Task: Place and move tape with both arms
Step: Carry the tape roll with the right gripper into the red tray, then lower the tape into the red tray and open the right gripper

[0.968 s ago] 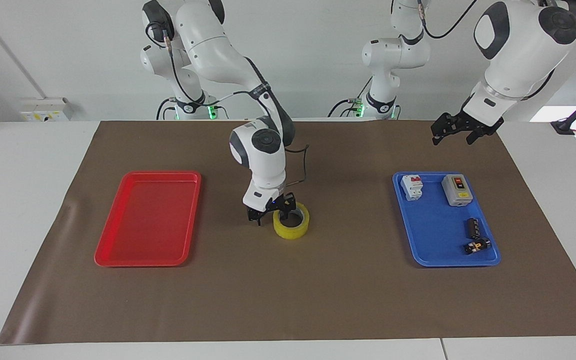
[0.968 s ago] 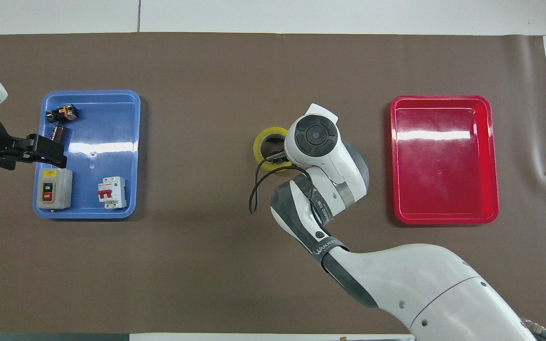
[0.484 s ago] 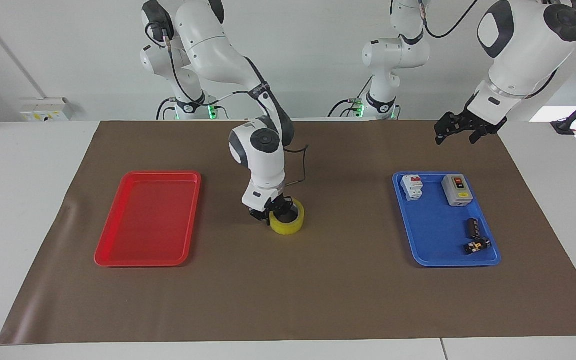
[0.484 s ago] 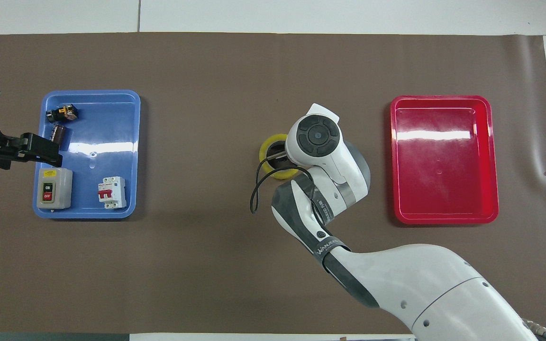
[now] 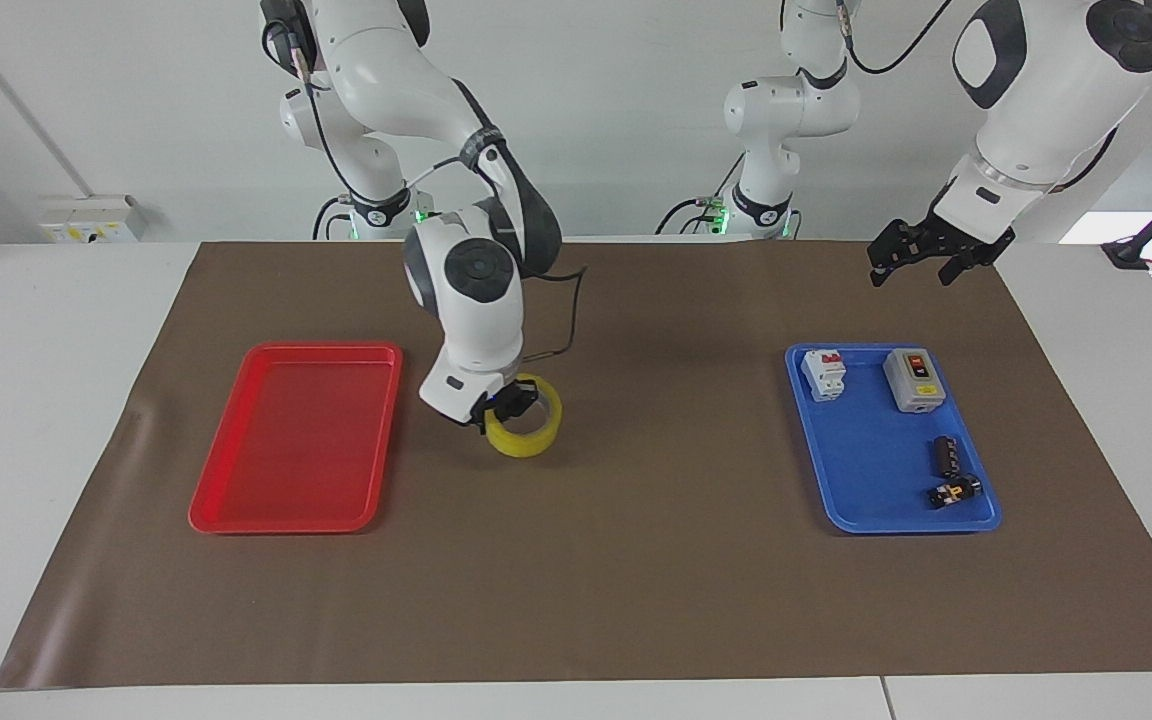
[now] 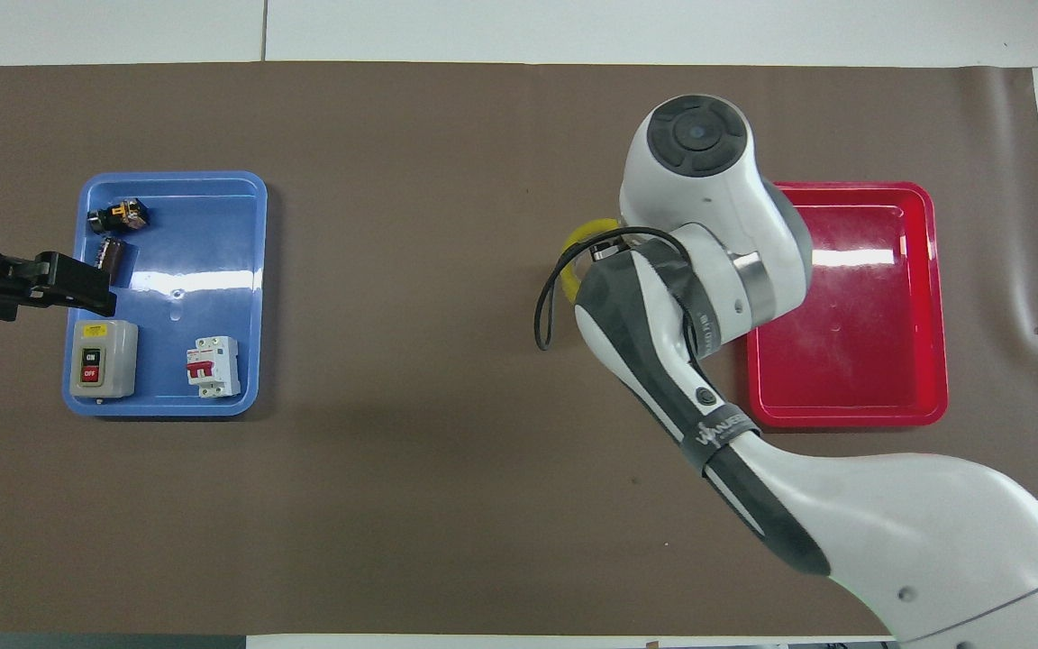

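Observation:
I should release the yellow tape, which hangs well above the mat now, from my right gripper near the middle of the red tray [image 6: 836,310].
The yellow tape [image 5: 528,432] hangs tilted well above the brown mat, beside the red tray [image 5: 296,440]. My right gripper [image 5: 506,405] is shut on the roll's wall, one finger inside the ring. In the overhead view only a yellow sliver of the tape [image 6: 584,236] shows past the right arm's wrist, which hides the gripper. My left gripper [image 5: 911,265] stands open and holds nothing. It is raised over the mat by the blue tray [image 5: 866,500], at the left arm's end of the table. From overhead the left gripper [image 6: 77,284] shows at the edge of the blue tray [image 6: 213,225].
The blue tray holds a grey switch box [image 5: 913,380], a white breaker [image 5: 824,374] and two small dark parts [image 5: 948,470]. The red tray [image 6: 843,397] has nothing in it. The bases of my two white arms [image 5: 771,120] stand at the robots' edge of the table.
My right gripper closed on the tape, lifted it off the mat and carried it toward the red tray. The left arm drew back slightly.

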Tool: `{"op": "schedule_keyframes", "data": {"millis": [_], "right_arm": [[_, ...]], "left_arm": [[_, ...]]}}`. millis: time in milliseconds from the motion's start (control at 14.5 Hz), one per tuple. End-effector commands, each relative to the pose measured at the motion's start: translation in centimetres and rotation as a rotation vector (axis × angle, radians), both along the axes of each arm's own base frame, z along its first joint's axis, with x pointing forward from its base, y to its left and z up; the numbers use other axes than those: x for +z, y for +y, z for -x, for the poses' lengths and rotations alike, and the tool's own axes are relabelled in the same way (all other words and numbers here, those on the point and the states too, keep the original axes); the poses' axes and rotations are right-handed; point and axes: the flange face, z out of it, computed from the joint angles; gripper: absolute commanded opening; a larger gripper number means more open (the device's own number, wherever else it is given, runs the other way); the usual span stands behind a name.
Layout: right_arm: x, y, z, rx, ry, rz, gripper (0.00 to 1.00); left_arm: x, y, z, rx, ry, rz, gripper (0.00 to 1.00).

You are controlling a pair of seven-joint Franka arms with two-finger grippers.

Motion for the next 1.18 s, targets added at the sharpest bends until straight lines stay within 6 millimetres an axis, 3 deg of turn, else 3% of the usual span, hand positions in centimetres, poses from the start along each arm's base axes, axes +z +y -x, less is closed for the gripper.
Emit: {"op": "schedule_keyframes", "data": {"millis": [0,207,415,622,1106], "right_arm": [[2.0,-9.3,1.5,0.1,0.043,-0.018,0.0],[-0.5,-19.4,2.0,0.207,0.046,-0.047,0.0],[-5.0,-26.4,4.8,0.294,-0.052,-0.05,0.0],[-7.0,-29.6,5.8,0.318,-0.085,-0.043,0.0],[-9.4,-28.8,5.3,0.262,-0.092,-0.05,0.0]], "left_arm": [[0.5,0.4,0.3,0.005,-0.011,0.021,1.0],[0.5,0.4,0.3,0.004,-0.011,0.021,1.0],[0.5,0.4,0.3,0.005,-0.011,0.021,1.0],[0.5,0.4,0.3,0.005,-0.011,0.021,1.0],[0.5,0.4,0.3,0.004,-0.011,0.021,1.0]]}}
